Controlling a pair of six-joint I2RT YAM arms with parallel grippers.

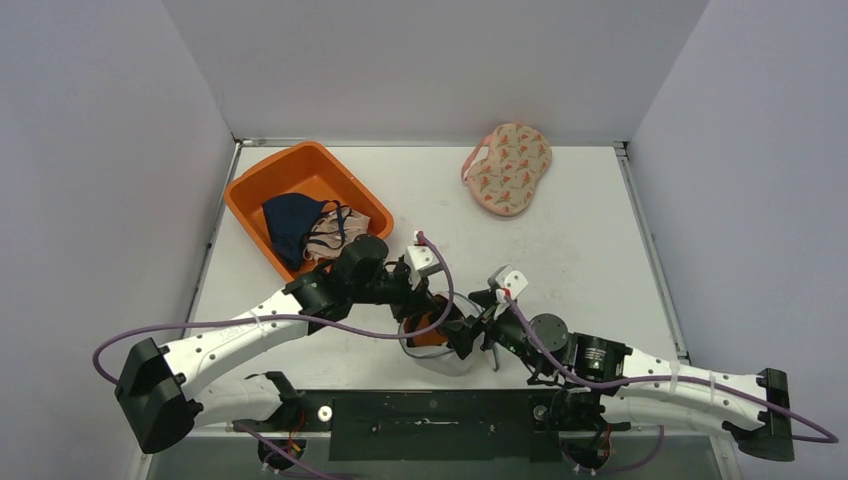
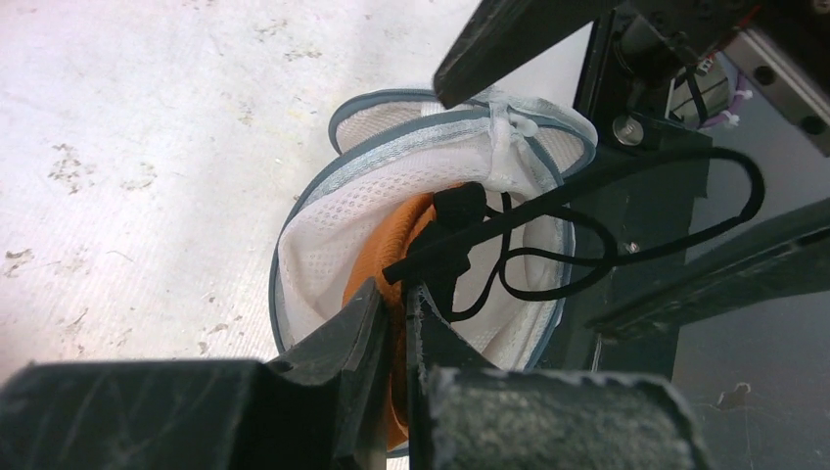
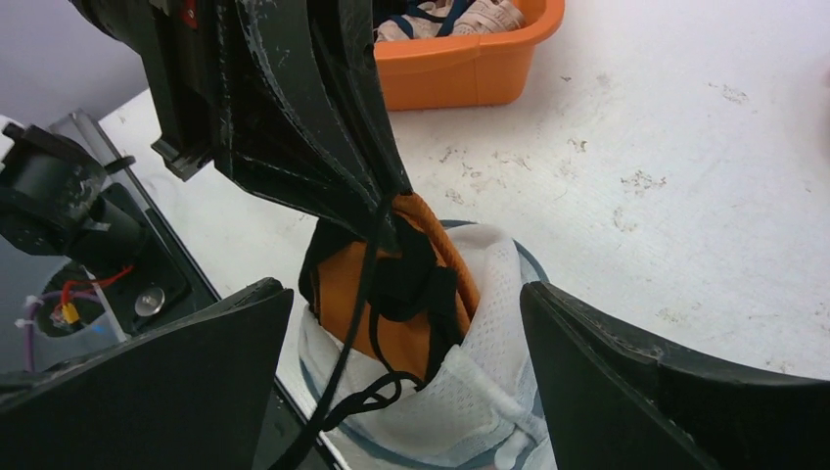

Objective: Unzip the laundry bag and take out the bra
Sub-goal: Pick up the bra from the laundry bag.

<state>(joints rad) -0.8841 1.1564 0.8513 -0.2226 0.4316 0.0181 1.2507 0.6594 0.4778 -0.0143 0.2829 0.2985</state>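
My left gripper will release the orange bra inside the orange bin, over the back edge of the dark blue garment (image 1: 312,200).
The white mesh laundry bag (image 1: 447,358) lies open at the table's near edge, between the two arms. An orange bra (image 2: 377,257) with black straps (image 2: 548,286) sticks up out of its mouth. My left gripper (image 2: 393,290) is shut on the bra's orange fabric at the bag's opening; it also shows in the right wrist view (image 3: 384,201), coming down from above. My right gripper (image 3: 406,294) is open, with one finger on each side of the bag (image 3: 460,392) and the bra (image 3: 377,328), gripping nothing.
An orange bin (image 1: 300,165) with dark blue and pink garments stands at the back left. A pink floral fabric item (image 1: 507,168) lies at the back centre-right. The black base rail (image 1: 430,410) runs right beside the bag.
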